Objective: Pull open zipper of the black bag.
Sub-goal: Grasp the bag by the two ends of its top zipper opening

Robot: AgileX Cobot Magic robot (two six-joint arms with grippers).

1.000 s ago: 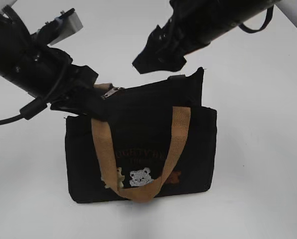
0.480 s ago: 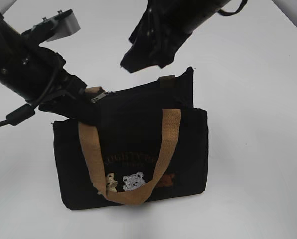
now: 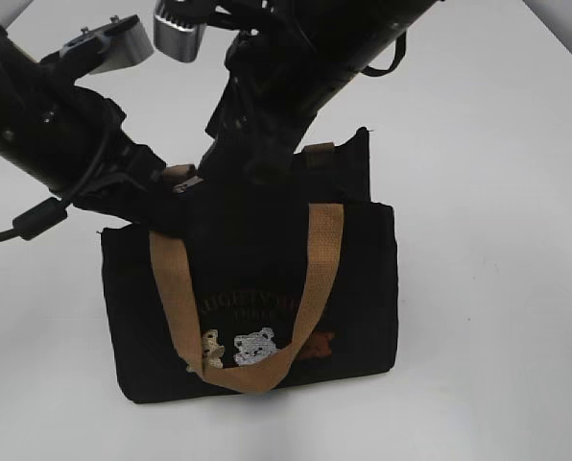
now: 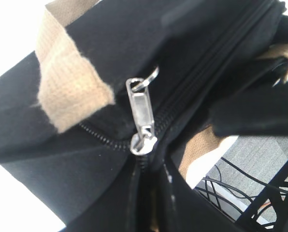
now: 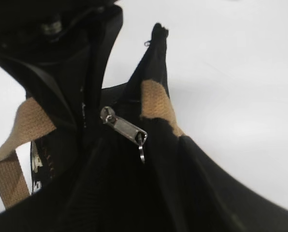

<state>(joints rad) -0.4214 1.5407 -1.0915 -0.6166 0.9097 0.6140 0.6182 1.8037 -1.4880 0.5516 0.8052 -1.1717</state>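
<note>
My left gripper is pinching the bag close against the slider. It should take the bag's top end farther out (image 3: 123, 230) before my right gripper works the pull.
The black bag (image 3: 257, 269) stands upright on the white table, with tan handles and bear patches on its front. Its zipper has a silver pull (image 3: 183, 184) lying at the left end of the top edge, sharp in the left wrist view (image 4: 142, 112) and the right wrist view (image 5: 126, 128). My left gripper (image 3: 161, 206) is shut on the bag's left top end, just behind the slider (image 4: 151, 193). My right gripper (image 3: 233, 168) hangs over the bag's top by the pull, jaws apart (image 5: 139, 159). Nothing is pinched between them, and the pull lies free.
White tabletop (image 3: 497, 192) surrounds the bag on every side. The front tan handle (image 3: 315, 288) loops down over the bag's face. Both black arms crowd the space above the bag's left half, and a cable (image 3: 8, 230) trails off at the left.
My right arm has come down and to the left, from above the bag's right end to the zipper pull, its jaws narrowing. The bag has shifted slightly left. My left grip holds.
</note>
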